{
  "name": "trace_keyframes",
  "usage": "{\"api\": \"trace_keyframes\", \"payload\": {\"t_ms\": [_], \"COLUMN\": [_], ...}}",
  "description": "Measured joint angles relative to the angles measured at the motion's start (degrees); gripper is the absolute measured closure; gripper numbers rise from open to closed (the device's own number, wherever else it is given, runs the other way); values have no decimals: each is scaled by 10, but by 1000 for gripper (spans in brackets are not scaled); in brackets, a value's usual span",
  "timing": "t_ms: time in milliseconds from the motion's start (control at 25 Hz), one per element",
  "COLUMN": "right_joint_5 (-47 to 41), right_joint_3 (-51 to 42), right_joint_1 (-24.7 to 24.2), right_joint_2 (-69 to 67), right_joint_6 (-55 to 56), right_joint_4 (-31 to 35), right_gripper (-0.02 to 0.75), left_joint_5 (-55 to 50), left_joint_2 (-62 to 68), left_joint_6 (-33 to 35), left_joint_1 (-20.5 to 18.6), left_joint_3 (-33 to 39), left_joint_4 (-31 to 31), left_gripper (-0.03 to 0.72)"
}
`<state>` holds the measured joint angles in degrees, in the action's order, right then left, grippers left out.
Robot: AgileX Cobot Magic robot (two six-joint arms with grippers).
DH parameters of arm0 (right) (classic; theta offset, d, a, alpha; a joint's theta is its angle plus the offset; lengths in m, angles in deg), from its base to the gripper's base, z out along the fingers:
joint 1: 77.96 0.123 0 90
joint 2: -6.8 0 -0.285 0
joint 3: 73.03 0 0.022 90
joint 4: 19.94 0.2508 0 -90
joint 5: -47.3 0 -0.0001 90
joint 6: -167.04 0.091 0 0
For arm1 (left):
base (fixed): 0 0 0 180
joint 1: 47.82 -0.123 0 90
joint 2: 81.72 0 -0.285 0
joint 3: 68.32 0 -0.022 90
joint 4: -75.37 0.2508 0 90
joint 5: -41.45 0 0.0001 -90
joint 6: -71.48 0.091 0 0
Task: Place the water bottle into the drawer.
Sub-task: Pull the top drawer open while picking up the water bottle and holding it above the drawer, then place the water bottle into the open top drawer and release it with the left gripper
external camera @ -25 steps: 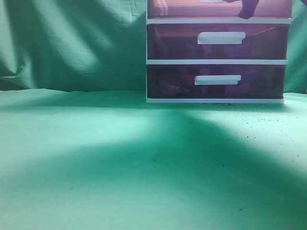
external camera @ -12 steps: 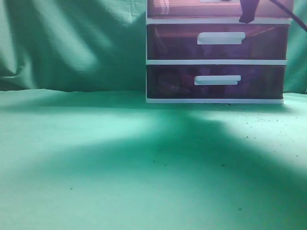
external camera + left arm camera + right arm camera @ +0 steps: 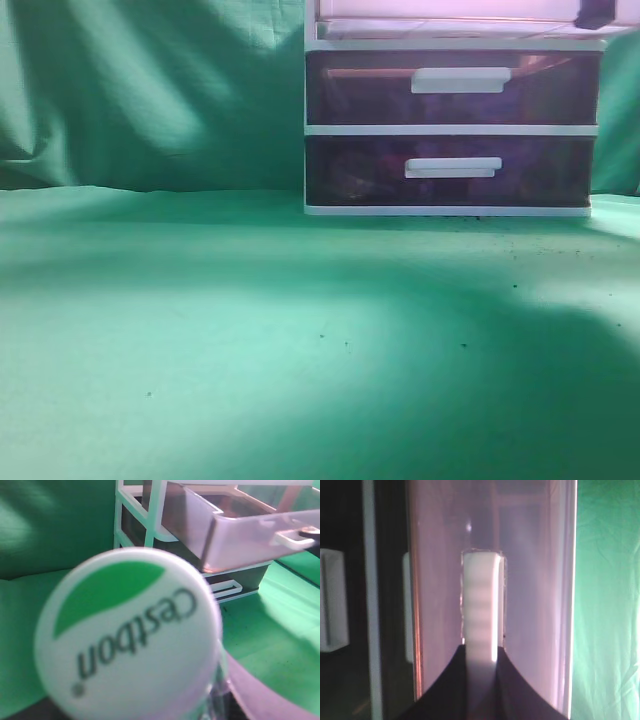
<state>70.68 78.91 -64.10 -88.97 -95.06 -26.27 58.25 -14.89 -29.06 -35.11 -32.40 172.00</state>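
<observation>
My left gripper is going to lay the water bottle along the reddish-pink front panel. It will let go of the bottle inside the open top drawer (image 3: 476, 11) (image 3: 272, 522).
The water bottle's white cap (image 3: 127, 635), with a green leaf and "Cestbon" lettering, fills the left wrist view close to the lens. My left gripper (image 3: 222, 700) holds the bottle, with its jaws mostly hidden behind the cap. The reddish-pink top drawer (image 3: 220, 535) is pulled out of the white cabinet and looks empty. It also shows at the top of the exterior view (image 3: 450, 12) and in the right wrist view (image 3: 530, 580). My right gripper (image 3: 482, 667) is shut on the drawer's white bar handle (image 3: 481, 605). The gripper shows dark at the exterior view's top right (image 3: 595, 14).
Two darker purple drawers (image 3: 450, 95) (image 3: 450, 170) sit closed below the top one. The cabinet stands at the back right of a green cloth table (image 3: 250, 330). A green curtain (image 3: 150, 90) hangs behind.
The top drawer has slid out toward the camera, and its front now looks pale pink. My right gripper has moved right and out with the handle.
</observation>
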Motion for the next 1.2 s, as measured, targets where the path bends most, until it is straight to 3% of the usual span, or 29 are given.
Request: {"api": "trace_keyframes", "payload": {"t_ms": [280,600,800,1000,1200], "right_joint_5": [7,7,-4,-20,-22], "right_joint_3": [-70,-82,-82,-82,-82], "right_joint_1": [0,50,55,56,56], "right_joint_2": [59,64,64,66,66], "right_joint_6": [35,64,43,5,1], "right_joint_4": [-2,1,12,22,24], "right_gripper": [641,641,641,641,641], "left_joint_5": [0,0,17,71,167], "left_joint_2": [0,0,1,12,86], "left_joint_6": [0,0,0,-12,-81], "left_joint_1": [0,0,0,0,0], "left_joint_3": [0,0,-16,-132,-316], "left_joint_4": [0,0,1,27,69], "left_gripper": [370,370,370,370,401]}}
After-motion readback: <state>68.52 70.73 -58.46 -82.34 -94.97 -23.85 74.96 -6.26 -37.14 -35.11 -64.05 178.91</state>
